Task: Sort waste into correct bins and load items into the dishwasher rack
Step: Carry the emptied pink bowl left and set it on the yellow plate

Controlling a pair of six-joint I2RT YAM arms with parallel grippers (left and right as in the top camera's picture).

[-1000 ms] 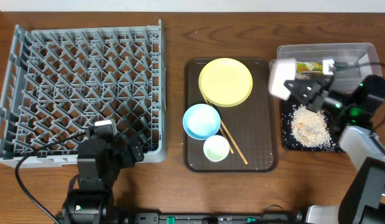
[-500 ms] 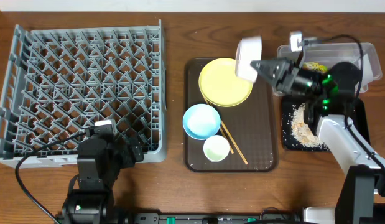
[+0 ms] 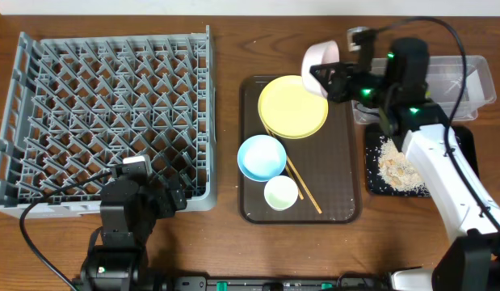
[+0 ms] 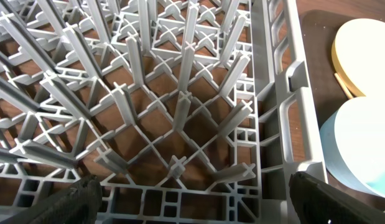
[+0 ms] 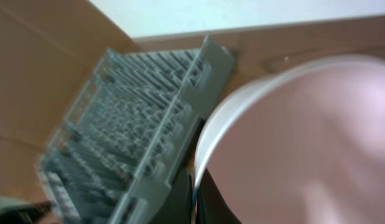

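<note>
Next, my right gripper sets the pink bowl down on the yellow plate (image 3: 296, 106), where I need to let go of it near the middle of the plate.
My right gripper (image 3: 329, 79) is shut on the rim of the pink bowl (image 3: 317, 63) and holds it tilted on edge above the far right corner of the brown tray, beside the yellow plate (image 3: 292, 107). In the right wrist view the bowl (image 5: 292, 137) fills the right half of the frame, with its rim pinched in the gripper (image 5: 195, 199). The light-blue bowl (image 3: 262, 157), small pale cup (image 3: 281, 193) and chopsticks (image 3: 304, 187) lie on the tray. My left gripper (image 4: 192, 199) is open over the front right corner of the grey rack (image 3: 104, 113). The wrapper and tissue are hidden.
The brown serving tray (image 3: 340, 162) sits in the middle. The clear tub (image 3: 464, 77) is at the far right, partly behind my right arm. The black tray (image 3: 377, 187) in front of it holds beige crumbs (image 3: 395, 166). The left wrist view shows the rack (image 4: 180, 106), the plate (image 4: 366, 50) and the blue bowl (image 4: 360, 143).
My right gripper has carried the pink bowl left, from over the black tray and tub to above the brown tray's far right corner. The left arm has not moved.
</note>
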